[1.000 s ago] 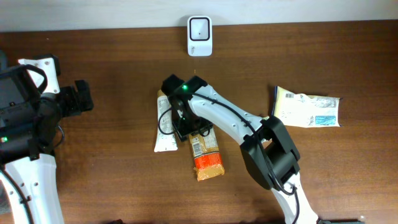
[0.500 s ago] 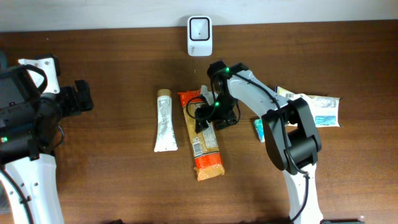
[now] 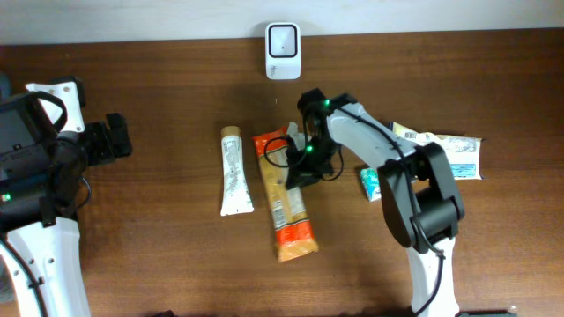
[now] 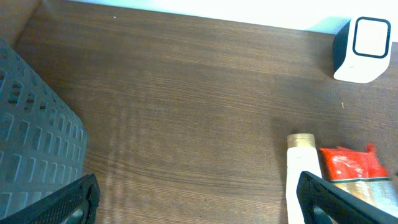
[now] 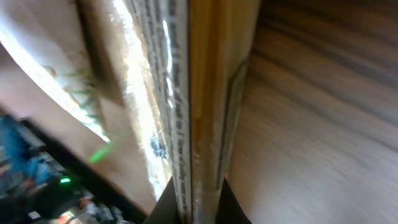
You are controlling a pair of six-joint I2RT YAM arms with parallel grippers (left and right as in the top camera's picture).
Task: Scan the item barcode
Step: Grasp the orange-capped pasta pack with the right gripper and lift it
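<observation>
My right gripper's fingers pinch only the thin edge of the pasta pack. Next, I open them and take its body [image 3: 280,189] deeper before I lift it to the barcode scanner.
A long orange and tan pasta pouch [image 3: 289,210] lies in the middle of the wooden table, its red end toward the white barcode scanner [image 3: 283,40] at the back edge. My right gripper [image 3: 298,169] is down on the pouch's upper right edge and shut on it. The right wrist view shows the thin pouch edge [image 5: 200,93] pinched between the two dark jaws of that gripper [image 5: 198,208]. My left gripper [image 4: 199,208] stands open over bare wood at the far left, holding nothing. The pouch's barcode is visible.
A white tube [image 3: 234,172] lies just left of the pouch. A white packet [image 3: 436,151] and a small teal item [image 3: 370,183] lie at the right. A grey perforated bin [image 4: 31,130] stands beside the left arm.
My right arm swung from beside the white tube to the pouch's right side. Its jaws closed on the pouch edge, and the pouch shifted slightly. The left arm stayed still.
</observation>
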